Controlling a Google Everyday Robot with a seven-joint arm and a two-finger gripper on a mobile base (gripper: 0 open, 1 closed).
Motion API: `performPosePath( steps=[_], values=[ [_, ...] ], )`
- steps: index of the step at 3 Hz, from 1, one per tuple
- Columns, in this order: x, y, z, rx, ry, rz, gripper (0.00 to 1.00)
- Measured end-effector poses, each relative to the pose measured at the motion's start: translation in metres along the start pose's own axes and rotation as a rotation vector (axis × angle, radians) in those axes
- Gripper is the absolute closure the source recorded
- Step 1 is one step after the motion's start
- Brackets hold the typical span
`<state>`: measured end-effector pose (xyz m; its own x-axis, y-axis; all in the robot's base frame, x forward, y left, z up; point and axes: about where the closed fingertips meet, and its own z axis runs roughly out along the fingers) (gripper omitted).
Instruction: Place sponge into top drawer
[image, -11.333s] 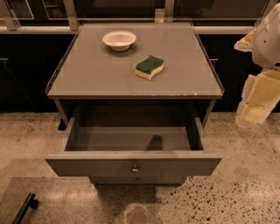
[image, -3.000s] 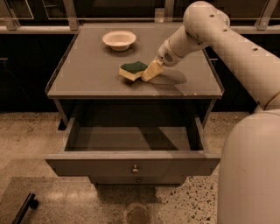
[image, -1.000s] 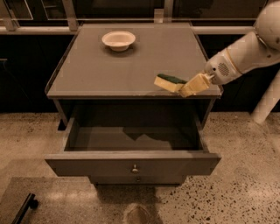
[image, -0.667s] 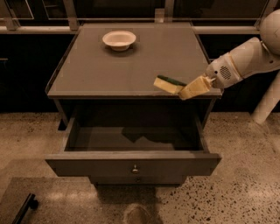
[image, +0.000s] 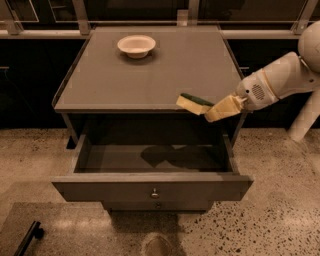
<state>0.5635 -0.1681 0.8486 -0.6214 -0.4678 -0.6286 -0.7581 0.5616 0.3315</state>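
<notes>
I will release the sponge inside the open top drawer (image: 207, 156), near the side closest to the white arm.
The sponge (image: 192, 103), pale yellow with a dark green top layer, is held in the air at the cabinet top's front right edge, above the open top drawer (image: 152, 186). My gripper (image: 214, 109) comes in from the right on a white arm and is shut on the sponge's right end. The drawer is pulled out, its grey inside is bare apart from the arm's shadow, and its front panel carries a small round metal knob (image: 155, 192).
A white bowl (image: 136, 45) sits at the back of the grey cabinet top (image: 145, 75). A lower drawer front with its own knob (image: 158, 205) shows beneath. Speckled floor lies in front, with a dark mat and a black handle (image: 29, 237) at bottom left.
The sponge was lifted off the cabinet top and carried right and forward to the front right edge over the open drawer. In the last second it has started to move down toward the drawer.
</notes>
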Motion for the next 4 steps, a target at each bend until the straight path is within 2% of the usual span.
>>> performPosePath(
  steps=[2, 3, 4],
  values=[
    [0.094, -0.001, 0.011, -0.006, -0.043, 0.206, 1.00],
    [0.133, -0.023, 0.030, -0.019, -0.037, 0.283, 1.00],
    [0.164, -0.054, 0.063, -0.054, -0.002, 0.354, 1.00]
  ],
)
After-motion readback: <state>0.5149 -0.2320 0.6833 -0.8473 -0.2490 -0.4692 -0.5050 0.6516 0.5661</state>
